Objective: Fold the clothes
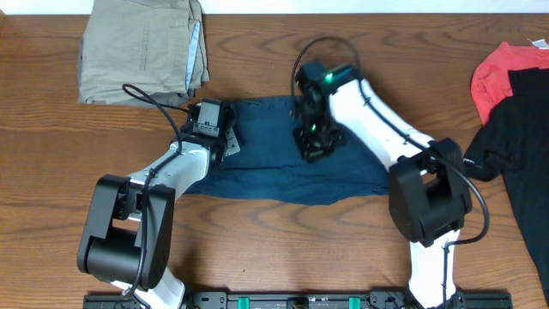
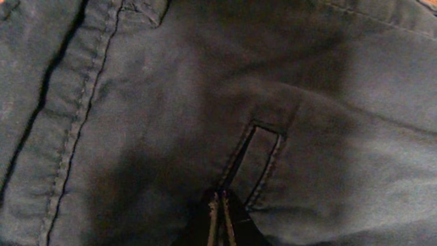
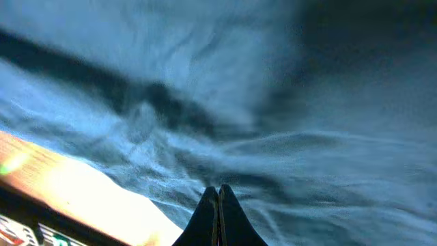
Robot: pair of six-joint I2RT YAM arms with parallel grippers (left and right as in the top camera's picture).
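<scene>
The robot's right gripper should next move its closed, empty fingers across the shorts to the front corner (image 1: pixel 388 182) on the side toward the black garment.
The clothes are dark navy shorts (image 1: pixel 266 167), lying flat as a wide band across the middle of the table. My left gripper (image 1: pixel 227 142) is over their left end. In the left wrist view its fingers (image 2: pixel 220 201) are pressed together, tips down on the cloth (image 2: pixel 157 102) beside a stitched belt loop (image 2: pixel 256 157). My right gripper (image 1: pixel 313 148) is over the upper middle of the shorts. In the right wrist view it is shut (image 3: pixel 218 190), with nothing visible between the fingers, low over the rumpled blue fabric (image 3: pixel 287 102).
A folded grey garment (image 1: pixel 141 47) lies at the back left. A red garment (image 1: pixel 506 73) and a black one (image 1: pixel 527 137) are heaped at the right edge. Bare wood table (image 1: pixel 283 249) runs along the front.
</scene>
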